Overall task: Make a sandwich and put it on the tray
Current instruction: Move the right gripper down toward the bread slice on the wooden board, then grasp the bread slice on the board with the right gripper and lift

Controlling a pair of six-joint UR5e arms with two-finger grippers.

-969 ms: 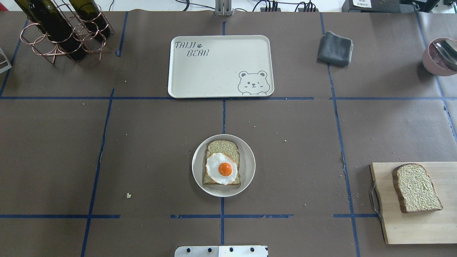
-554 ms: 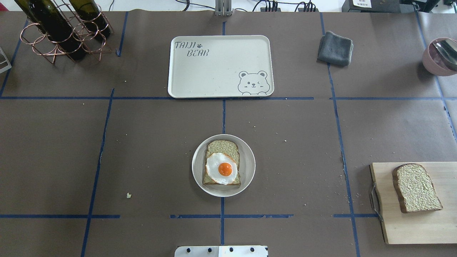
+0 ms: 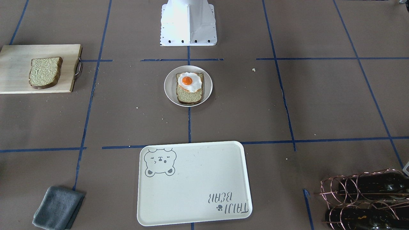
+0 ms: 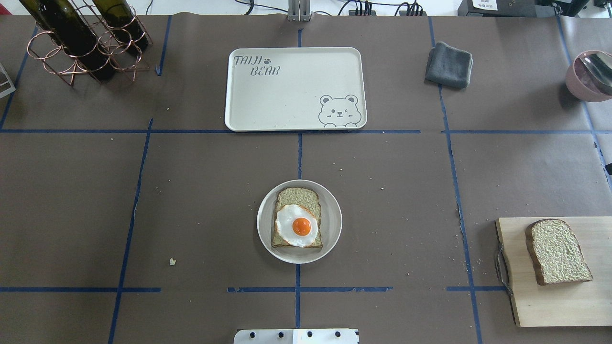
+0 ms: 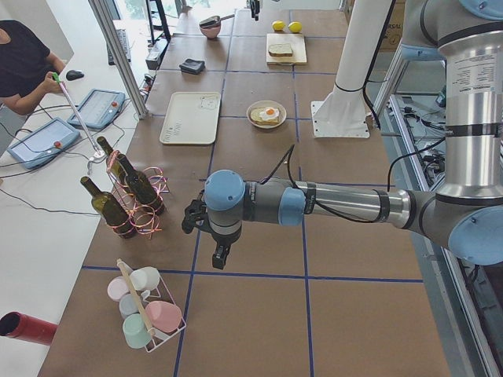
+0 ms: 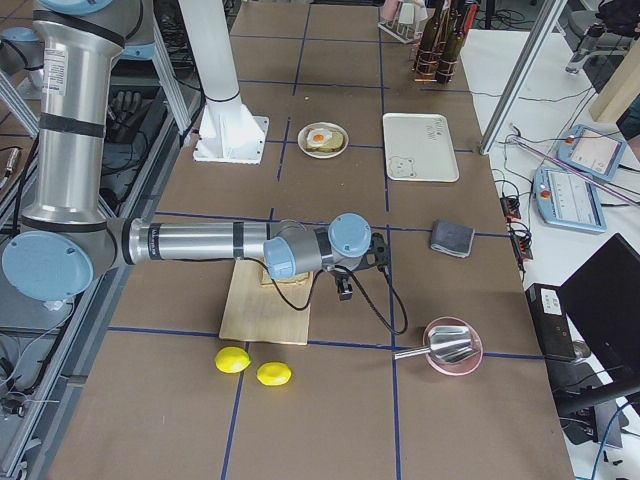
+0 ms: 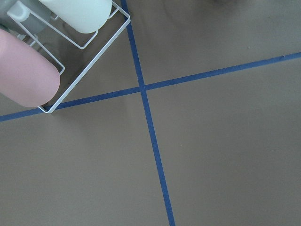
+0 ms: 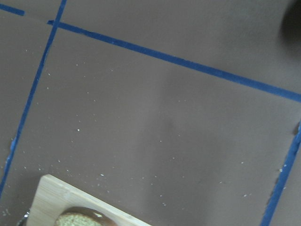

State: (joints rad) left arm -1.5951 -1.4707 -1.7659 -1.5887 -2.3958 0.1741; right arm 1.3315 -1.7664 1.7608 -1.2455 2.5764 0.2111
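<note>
I need to next use my right gripper to grab the bread slice on the cutting board by its edge (image 3: 30, 72) farthest from the board's metal handle.
A bread slice with a fried egg (image 4: 297, 225) on top lies on a small round white plate (image 4: 264, 224) at the table's middle. The second bread slice (image 4: 557, 251) lies on the wooden cutting board (image 4: 550, 306) at the right; its edge shows in the right wrist view (image 8: 82, 219). The cream bear tray (image 4: 291, 91) lies bare at the far middle. My left gripper (image 5: 218, 258) hangs over bare table near the bottle rack, far from the food. My right gripper (image 6: 345, 292) hovers just beyond the cutting board's far edge. I cannot tell whether either is open or shut.
A copper rack with wine bottles (image 4: 81, 38) stands far left. A grey cloth (image 4: 448, 64) and a pink bowl (image 4: 588, 76) holding a metal utensil are far right. A wire rack of cups (image 5: 145, 310) and two lemons (image 6: 255, 367) sit at the table's ends.
A small dark part has come into the overhead view at its right edge, above the cutting board. Bread, egg, plate and tray have not moved.
</note>
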